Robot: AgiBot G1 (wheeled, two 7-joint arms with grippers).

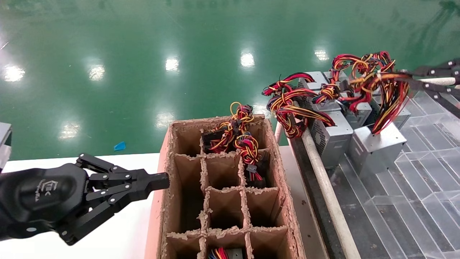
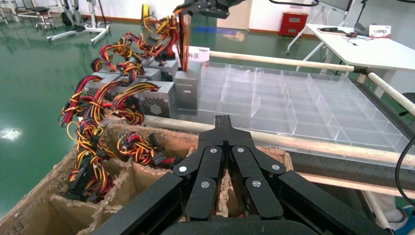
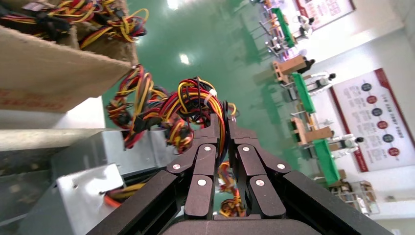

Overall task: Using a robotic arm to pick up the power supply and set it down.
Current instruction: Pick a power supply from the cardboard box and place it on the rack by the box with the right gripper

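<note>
The held power supply will be put down by my right gripper against the nearest grey power supply by the pale rail (image 1: 364,158).
My right robotic arm's gripper (image 1: 406,77) (image 3: 221,120) is shut on the loose red, yellow and black wire bundle (image 1: 391,94) (image 3: 195,98) of the power supply (image 1: 377,144) (image 3: 82,197). This grey metal box hangs tilted under the taut wires, over the far left part of the clear tray (image 1: 426,169). I cannot tell whether its base still touches the tray. It also shows far off in the left wrist view (image 2: 186,91). My left gripper (image 1: 162,181) (image 2: 224,120) is shut and empty, parked beside the cardboard box's left wall (image 1: 169,169).
Several other grey power supplies (image 1: 332,138) with braided wires stand in a row left of the held one. The divided cardboard box holds wired units in its far cells (image 1: 241,142). A pale rail (image 1: 325,187) runs between box and tray. A white table (image 1: 122,233) lies under my left arm.
</note>
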